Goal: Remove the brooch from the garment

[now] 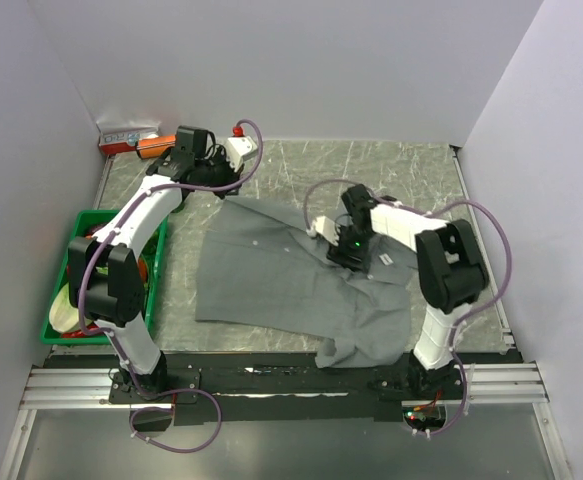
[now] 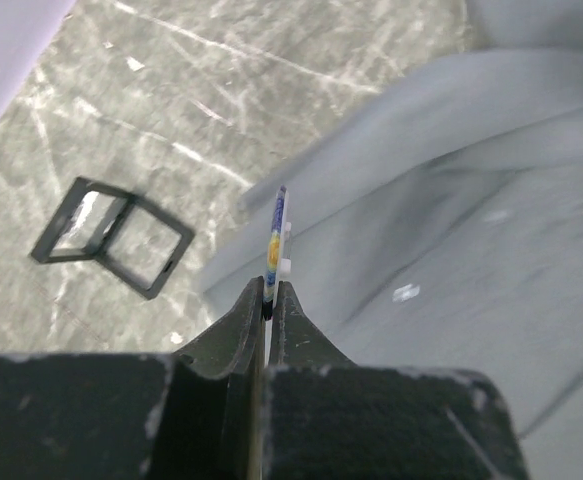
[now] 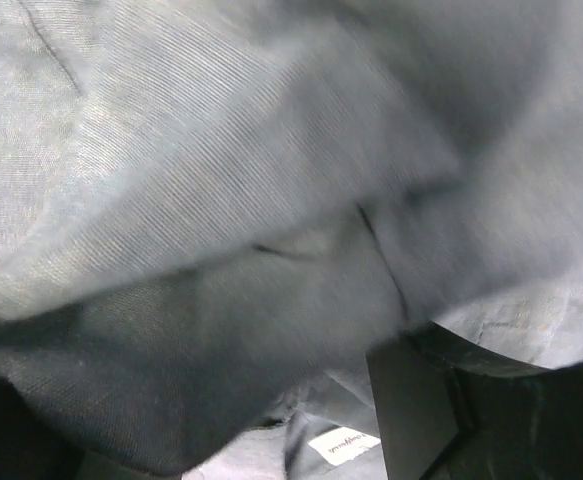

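Observation:
I need to release the brooch, now upright above the garment's far edge, from my left gripper inside the open black-framed case [image 1: 228, 185] [image 2: 143, 246], just behind the corner of the grey garment.
My left gripper [image 2: 269, 292] is shut on the brooch [image 2: 275, 235], a thin disc seen edge-on with blue and yellow on its rim. It is held upright above the far edge of the grey garment [image 2: 471, 200]. From above, the left gripper [image 1: 221, 175] hovers at the garment's [image 1: 271, 275] far left corner; the brooch is too small to pick out there. My right gripper [image 1: 346, 250] presses into the shirt near its white label [image 1: 383, 260]. In the right wrist view a thick fold of garment [image 3: 221, 200] fills the gap beside one dark finger [image 3: 411, 400].
A green basket [image 1: 91, 215] with items stands at the left edge. A red box [image 1: 131, 140] and an orange bottle lie at the back left. An open black-framed case rests on the marbled table near the shirt. Walls close in on three sides.

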Controlling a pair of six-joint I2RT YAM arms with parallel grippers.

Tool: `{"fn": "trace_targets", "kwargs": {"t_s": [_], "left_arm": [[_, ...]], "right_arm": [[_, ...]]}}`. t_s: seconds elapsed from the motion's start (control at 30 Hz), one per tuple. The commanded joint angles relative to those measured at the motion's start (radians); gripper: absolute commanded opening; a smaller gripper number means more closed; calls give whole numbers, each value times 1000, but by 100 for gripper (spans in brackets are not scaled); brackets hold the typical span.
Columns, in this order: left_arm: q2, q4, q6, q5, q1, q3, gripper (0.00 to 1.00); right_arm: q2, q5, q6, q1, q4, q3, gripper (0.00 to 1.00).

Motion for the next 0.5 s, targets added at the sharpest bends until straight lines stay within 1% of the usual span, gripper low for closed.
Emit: {"fn": "trace_targets", "kwargs": {"t_s": [0.0, 0.07, 0.1, 0.13, 0.17, 0.2, 0.23, 0.27, 0.3, 0.37, 0.4, 0.47], "left_arm": [[12, 65, -20, -84, 5, 14, 1], [41, 114, -30, -168, 5, 29, 1], [86, 122, -25, -199, 3, 43, 1], [117, 117, -16, -240, 0, 66, 1], [150, 89, 10, -306, -5, 128, 1], [219, 72, 22, -342, -5, 162, 1], [251, 59, 35, -371, -6, 219, 1], [279, 45, 68, -395, -5, 240, 1], [325, 41, 87, -440, -5, 257, 1], [362, 33, 131, -478, -5, 296, 1], [397, 28, 144, -510, -5, 308, 1], [428, 28, 168, -547, -5, 340, 1]], "right_arm": [[-88, 134, -266, -65, -77, -161, 67], [-106, 118, -283, -86, -68, -146, 71], [-105, 95, -276, -91, -96, -119, 72], [-105, 70, -264, -97, -118, -85, 74], [-99, 29, -227, -98, -136, -17, 75], [-99, 16, -210, -100, -161, 16, 78], [-100, -2, -195, -100, -173, 47, 87], [-112, -20, -163, -100, -184, 103, 99], [-120, -62, -147, -100, -189, 127, 100], [-149, -103, -92, -100, -195, 188, 100], [-163, -147, -70, -100, -193, 205, 100], [-192, -178, 1, -98, -167, 243, 100]]}}
